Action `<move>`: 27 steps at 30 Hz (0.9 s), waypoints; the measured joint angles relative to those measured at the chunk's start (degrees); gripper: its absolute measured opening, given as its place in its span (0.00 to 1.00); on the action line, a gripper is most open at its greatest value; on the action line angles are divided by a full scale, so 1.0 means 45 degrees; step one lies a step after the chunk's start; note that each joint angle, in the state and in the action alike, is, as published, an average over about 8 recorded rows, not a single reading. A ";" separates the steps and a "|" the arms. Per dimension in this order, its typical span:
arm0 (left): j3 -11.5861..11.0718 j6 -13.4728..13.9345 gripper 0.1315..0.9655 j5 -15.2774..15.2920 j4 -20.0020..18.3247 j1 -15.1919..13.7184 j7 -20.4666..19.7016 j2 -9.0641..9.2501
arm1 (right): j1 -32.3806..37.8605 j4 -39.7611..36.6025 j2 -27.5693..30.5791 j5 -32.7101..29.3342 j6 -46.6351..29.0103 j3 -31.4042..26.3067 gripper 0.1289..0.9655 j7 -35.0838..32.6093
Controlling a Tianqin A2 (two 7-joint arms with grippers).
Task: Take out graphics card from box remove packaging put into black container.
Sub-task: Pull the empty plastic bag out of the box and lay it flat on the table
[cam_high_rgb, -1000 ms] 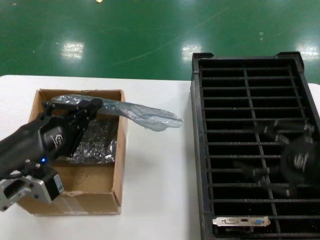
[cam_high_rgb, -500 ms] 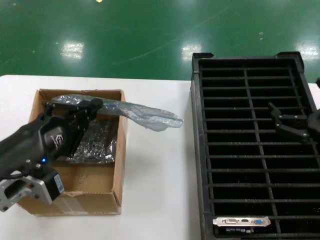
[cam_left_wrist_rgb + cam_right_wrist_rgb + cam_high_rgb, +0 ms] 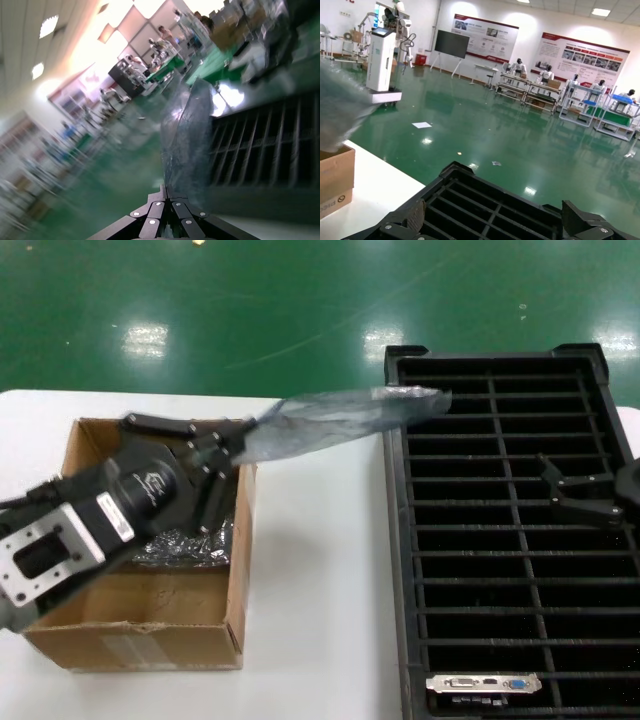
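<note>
I should release the translucent packaging from my left gripper on the white table (image 3: 310, 520) between the cardboard box and the black container. The packaging is still held in the air, reaching from the right side of the cardboard box toward the black container now.
My left gripper (image 3: 243, 439) is raised over the brown cardboard box (image 3: 150, 615) and is shut on one end of the translucent packaging (image 3: 340, 415). The bag stretches right, its far tip over the black container's (image 3: 395, 540) far left corner. The left wrist view shows the jaws (image 3: 166, 189) pinched together on the packaging (image 3: 187, 135). A graphics card (image 3: 483, 682) stands in the container's nearest slot, with its silver bracket and blue port showing. My right gripper (image 3: 553, 485) hangs open over the container's right side, with nothing between its fingers (image 3: 415, 215).
More crinkly silver plastic (image 3: 190, 545) lies inside the box. The box (image 3: 335, 175) and container (image 3: 470, 200) stand on a white table (image 3: 320, 590), with green floor beyond. The container's other slots look dark.
My left gripper has lifted and swung right, carrying the packaging up from the box toward the container's corner. The right gripper moved from mid-container to its right side a second ago, then held.
</note>
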 joint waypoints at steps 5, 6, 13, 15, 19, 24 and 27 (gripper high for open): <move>0.3118 0.0084 0.01 -0.2033 0.0535 -0.2300 -0.3120 -0.0992 | 0.0000 0.0000 0.0000 0.0000 0.0001 0.0000 0.97 0.0000; 0.3745 0.0253 0.01 -0.2252 0.0761 -0.2792 -0.3747 -0.1030 | 0.0000 0.0000 0.0000 0.0000 0.0001 0.0000 0.98 0.0000; 0.7914 0.1585 0.01 -0.2182 0.2847 -0.6225 -0.8015 -0.0432 | 0.0000 0.0000 0.0001 0.0000 0.0001 0.0000 1.00 0.0000; 0.8863 0.1969 0.01 -0.1782 0.3500 -0.7083 -0.9219 -0.0054 | 0.0000 0.0000 0.0001 0.0000 0.0001 0.0000 1.00 0.0000; 1.0134 0.2940 0.01 -0.0513 0.4803 -0.8414 -1.1652 0.0829 | 0.0000 0.0000 0.0001 0.0000 0.0001 0.0000 1.00 0.0000; 1.0348 0.4534 0.01 0.1852 0.6158 -0.9241 -1.4543 0.1893 | 0.0000 0.0000 0.0001 0.0000 0.0001 0.0000 1.00 0.0000; 0.9781 0.5573 0.01 0.3520 0.6630 -0.9343 -1.6275 0.2448 | 0.0000 0.0000 0.0001 0.0000 0.0001 0.0000 1.00 0.0000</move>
